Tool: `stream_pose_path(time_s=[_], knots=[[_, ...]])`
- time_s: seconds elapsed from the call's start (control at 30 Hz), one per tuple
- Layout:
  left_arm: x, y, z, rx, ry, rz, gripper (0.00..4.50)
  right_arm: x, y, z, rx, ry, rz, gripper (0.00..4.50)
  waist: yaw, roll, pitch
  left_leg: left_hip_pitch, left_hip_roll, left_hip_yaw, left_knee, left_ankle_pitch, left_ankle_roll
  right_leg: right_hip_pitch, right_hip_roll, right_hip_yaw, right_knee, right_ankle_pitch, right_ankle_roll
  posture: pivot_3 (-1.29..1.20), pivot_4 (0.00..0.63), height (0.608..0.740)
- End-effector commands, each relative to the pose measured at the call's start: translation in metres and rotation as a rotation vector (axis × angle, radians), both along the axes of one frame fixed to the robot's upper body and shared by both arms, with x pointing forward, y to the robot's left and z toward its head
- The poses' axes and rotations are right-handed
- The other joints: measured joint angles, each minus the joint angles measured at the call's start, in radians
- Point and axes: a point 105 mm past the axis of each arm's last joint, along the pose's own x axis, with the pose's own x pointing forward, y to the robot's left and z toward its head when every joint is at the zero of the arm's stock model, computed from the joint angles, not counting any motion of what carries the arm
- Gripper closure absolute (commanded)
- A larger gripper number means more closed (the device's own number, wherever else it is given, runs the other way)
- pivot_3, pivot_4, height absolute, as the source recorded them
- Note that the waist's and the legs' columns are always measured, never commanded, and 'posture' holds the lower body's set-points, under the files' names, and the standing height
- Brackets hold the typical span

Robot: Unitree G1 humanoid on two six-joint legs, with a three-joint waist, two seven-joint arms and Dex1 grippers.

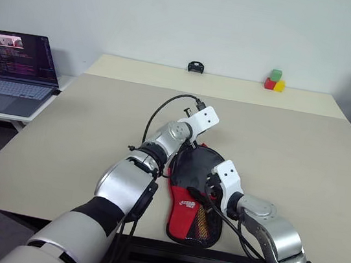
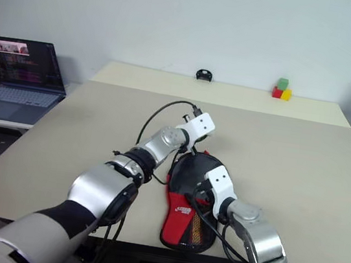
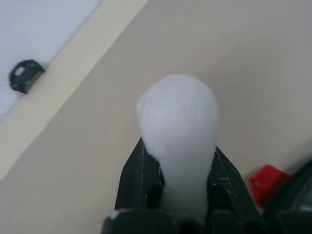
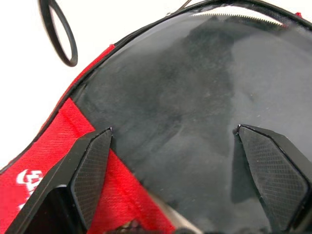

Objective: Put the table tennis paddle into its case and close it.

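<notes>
I need to let go of the white shape with my left gripper on the beige table [image 1: 212, 137] just past the case's far rim.
The case [image 1: 186, 202] lies flat near the table's front edge, a black paddle-shaped pouch with a red panel and a white logo. The paddle is hidden. My left gripper [image 3: 179, 146] is at the case's far end [image 2: 193, 152]; its fingers are shut, and a blurred white shape rises between them that I cannot identify. My right gripper [image 4: 173, 131] hovers open just over the case's black face [image 4: 195, 97], one finger over the red panel [image 4: 122, 195]. Zip teeth [image 4: 234, 17] show along the case's far rim.
The beige table [image 1: 98, 121] stretches wide around the case. A small black object [image 1: 195, 67] and coloured blocks [image 1: 275, 81] sit at the back. A laptop [image 1: 17, 70] stands on a side table to the left. A black cable loop [image 1: 158, 113] arches off my left wrist.
</notes>
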Motion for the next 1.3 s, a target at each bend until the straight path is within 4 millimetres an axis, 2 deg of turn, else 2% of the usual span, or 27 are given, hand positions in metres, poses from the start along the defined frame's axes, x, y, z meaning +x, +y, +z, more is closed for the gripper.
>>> stream_pose_path(time_s=[0.03, 0.23, 0.37, 0.53, 0.7, 0.87, 1.0, 1.17, 1.3], knots=[[0.004, -0.013, 0.047, 0.025, -0.173, -0.026, 4.12, -0.025, 0.001, -0.051, -0.054, 0.236, 0.009, 0.00, 0.000, 0.000, 0.000, 0.000, 0.000, 0.000, 0.000, 0.000, 0.000, 0.000, 0.000, 0.000, 0.000, 0.000, 0.000, 0.00, 0.150, 0.740], [0.003, -0.021, 0.060, 0.024, -0.213, -0.026, 4.12, -0.030, 0.005, -0.050, -0.047, 0.242, 0.006, 0.00, 0.000, 0.000, 0.000, 0.000, 0.000, 0.000, 0.000, 0.000, 0.000, 0.000, 0.001, 0.000, 0.000, 0.000, 0.000, 0.00, 0.150, 0.740], [-0.007, -0.052, 0.061, 0.076, -0.261, -0.097, 4.12, -0.034, 0.007, -0.051, -0.040, 0.247, -0.003, 0.00, 0.002, 0.000, 0.000, 0.000, 0.000, 0.000, 0.000, 0.000, 0.000, 0.000, 0.001, 0.000, 0.000, 0.000, 0.000, 0.00, 0.150, 0.740], [-0.014, -0.069, 0.057, 0.100, -0.272, -0.141, 4.12, -0.036, 0.008, -0.049, -0.036, 0.249, -0.017, 0.00, 0.001, 0.000, 0.000, 0.000, 0.000, 0.000, 0.000, 0.000, 0.000, 0.000, 0.001, 0.000, 0.000, 0.000, 0.000, 0.00, 0.150, 0.740], [-0.021, -0.078, 0.032, 0.113, -0.189, -0.189, 4.12, -0.038, 0.009, -0.050, -0.028, 0.253, -0.029, 0.00, 0.002, 0.000, 0.000, 0.000, 0.001, 0.000, 0.000, 0.000, 0.000, 0.001, 0.002, 0.000, -0.001, 0.000, 0.000, 0.00, 0.150, 0.740], [-0.022, -0.065, 0.001, 0.159, -0.087, -0.191, 4.12, -0.039, 0.009, -0.051, -0.024, 0.257, -0.032, 0.00, 0.001, 0.001, -0.003, 0.000, 0.001, 0.000, 0.000, 0.000, 0.000, 0.001, 0.002, 0.000, -0.001, 0.000, 0.000, 0.00, 0.150, 0.740], [-0.019, -0.054, -0.006, 0.152, -0.047, -0.165, 2.75, -0.037, 0.011, -0.051, -0.022, 0.257, -0.027, 0.00, -0.001, 0.001, -0.003, 0.001, 0.001, 0.000, 0.000, 0.000, 0.000, 0.001, 0.002, 0.000, 0.000, 0.000, 0.000, 0.00, 0.150, 0.740], [-0.015, -0.047, -0.002, 0.155, -0.066, -0.143, 0.95, -0.034, 0.014, -0.051, -0.022, 0.253, -0.016, 0.00, -0.005, 0.002, -0.004, 0.003, 0.002, 0.000, 0.000, 0.000, 0.000, 0.003, 0.003, 0.001, -0.001, 0.000, 0.000, 0.00, 0.150, 0.740], [-0.010, -0.039, 0.009, 0.102, -0.082, -0.115, 0.95, -0.029, 0.014, -0.049, -0.024, 0.246, -0.013, 0.00, -0.013, 0.002, -0.004, 0.008, 0.002, 0.000, 0.000, 0.000, 0.000, 0.008, 0.003, 0.000, -0.001, 0.000, 0.000, 0.00, 0.150, 0.740]])
